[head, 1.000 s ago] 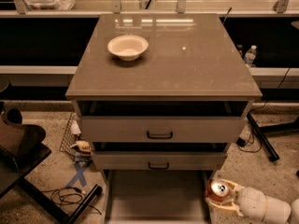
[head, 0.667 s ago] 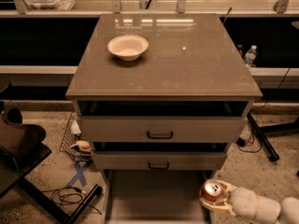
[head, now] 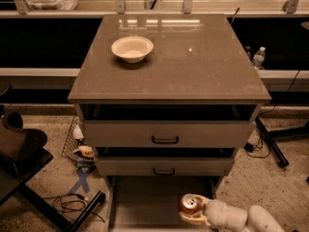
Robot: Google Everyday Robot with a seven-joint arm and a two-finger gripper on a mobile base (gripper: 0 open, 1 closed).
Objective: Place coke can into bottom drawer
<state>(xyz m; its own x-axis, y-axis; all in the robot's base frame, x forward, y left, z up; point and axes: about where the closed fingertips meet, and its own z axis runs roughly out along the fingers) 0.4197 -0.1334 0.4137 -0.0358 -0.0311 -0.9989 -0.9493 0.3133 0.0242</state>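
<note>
Next, my gripper releases the coke can near the middle of the bottom drawer's grey bottom [head: 152, 219].
The coke can [head: 189, 205], red with a silver top, is held in my gripper [head: 194, 211] at the lower right of the camera view. The gripper's pale fingers [head: 191, 219] wrap the can's lower side, and the white arm reaches in from the bottom right corner. The can hangs over the right part of the bottom drawer [head: 145, 202], a pulled-out shallow grey tray with a flat floor below the two upper drawer fronts. I cannot tell whether the can touches the drawer floor.
A white bowl [head: 132, 48] sits on the cabinet top [head: 193, 66]. Two upper drawers with black handles [head: 165, 140] stand slightly open. A dark chair [head: 19, 153] and cables [head: 72, 204] lie at left, a black stand leg [head: 271, 144] at right.
The gripper with the can has moved left, from beyond the drawer's right rail to over the drawer's right part.
</note>
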